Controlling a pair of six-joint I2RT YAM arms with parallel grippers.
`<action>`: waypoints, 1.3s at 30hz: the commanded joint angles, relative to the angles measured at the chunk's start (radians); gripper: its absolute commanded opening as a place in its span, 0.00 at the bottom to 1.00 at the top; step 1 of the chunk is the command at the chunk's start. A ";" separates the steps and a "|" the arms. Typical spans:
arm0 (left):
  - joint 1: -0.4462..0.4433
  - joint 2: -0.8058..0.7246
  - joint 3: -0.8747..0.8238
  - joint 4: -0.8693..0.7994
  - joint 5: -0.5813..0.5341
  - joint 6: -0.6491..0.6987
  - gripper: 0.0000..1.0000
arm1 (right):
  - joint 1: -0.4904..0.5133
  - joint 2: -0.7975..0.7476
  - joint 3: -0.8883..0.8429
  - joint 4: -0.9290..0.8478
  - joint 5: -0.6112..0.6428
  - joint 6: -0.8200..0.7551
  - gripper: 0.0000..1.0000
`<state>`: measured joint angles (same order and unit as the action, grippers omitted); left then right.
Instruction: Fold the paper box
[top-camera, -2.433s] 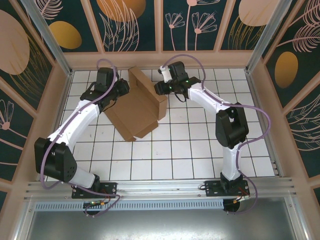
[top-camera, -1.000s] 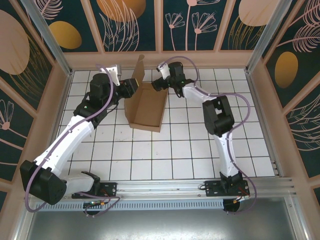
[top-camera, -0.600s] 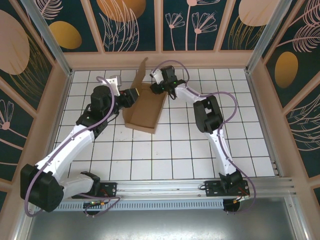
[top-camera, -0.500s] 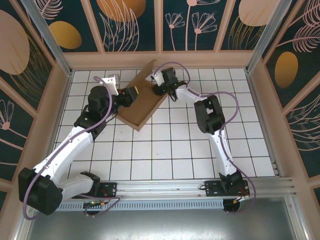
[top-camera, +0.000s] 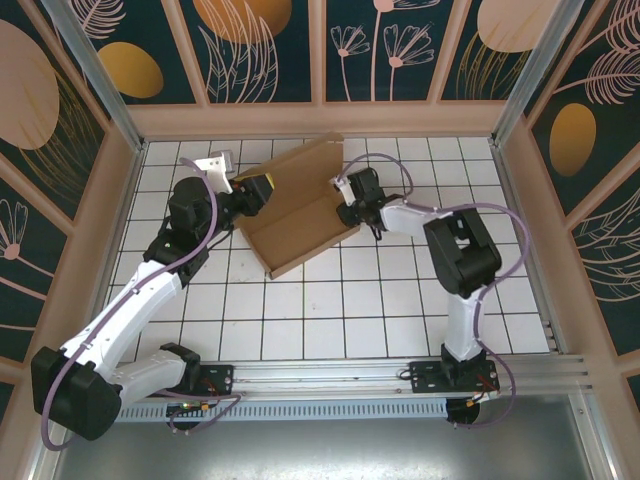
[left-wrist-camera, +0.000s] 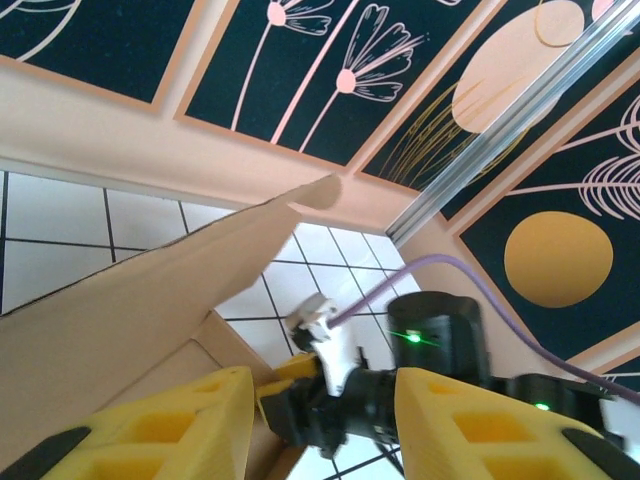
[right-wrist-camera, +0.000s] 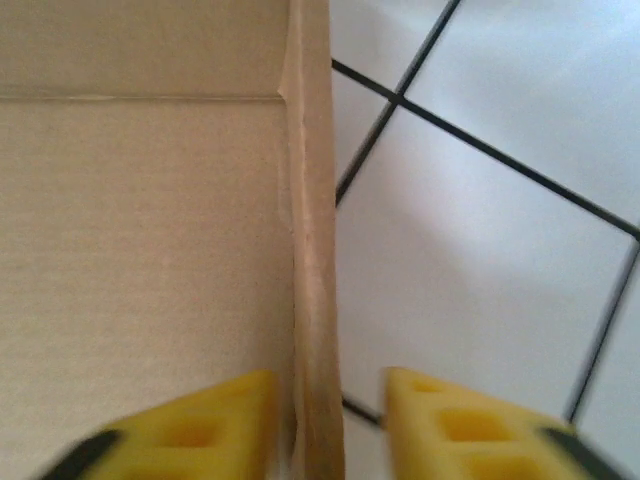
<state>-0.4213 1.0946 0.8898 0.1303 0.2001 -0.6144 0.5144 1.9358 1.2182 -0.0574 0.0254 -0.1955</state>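
The paper box is lying crooked on the white tiles, so the robot's right gripper will grip its side (right-wrist-camera: 316, 270) and turn the box straight before it folds the lid flap.
The paper box (top-camera: 300, 215) is a brown cardboard tray lying askew on the white tiles at the back middle, its lid flap (top-camera: 300, 165) raised toward the back wall. My left gripper (top-camera: 258, 190) hovers at the box's left corner. In the left wrist view its jaws (left-wrist-camera: 320, 400) stand open with nothing between them, and the cardboard flap (left-wrist-camera: 130, 310) lies to the left. My right gripper (top-camera: 345, 205) is at the box's right wall. In the right wrist view it (right-wrist-camera: 330, 400) straddles that wall (right-wrist-camera: 315, 250): the left finger is against it, the right finger apart from it.
A wooden rim (top-camera: 320, 120) and decorated panels fence the tiled floor (top-camera: 330, 310) on three sides. Aluminium posts (top-camera: 95, 75) stand at the back corners. The open tiles lie in front of the box, toward the arm bases.
The box has dropped from a tipped-up pose to lying with its tray up and lid leaning back. My right gripper moved from the back edge to the right wall. The left gripper stayed close.
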 joint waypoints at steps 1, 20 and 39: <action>-0.008 -0.015 0.003 0.023 -0.006 -0.006 0.42 | -0.001 -0.112 -0.037 -0.033 -0.048 0.052 0.51; -0.018 -0.045 -0.023 0.029 -0.024 -0.005 0.44 | -0.047 0.201 0.392 -0.470 -0.222 0.038 0.43; -0.025 -0.044 -0.035 0.034 -0.035 -0.013 0.44 | 0.020 0.239 0.390 -0.455 0.078 0.021 0.07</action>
<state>-0.4397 1.0649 0.8684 0.1307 0.1741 -0.6216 0.5083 2.1551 1.5875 -0.4889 -0.0113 -0.1585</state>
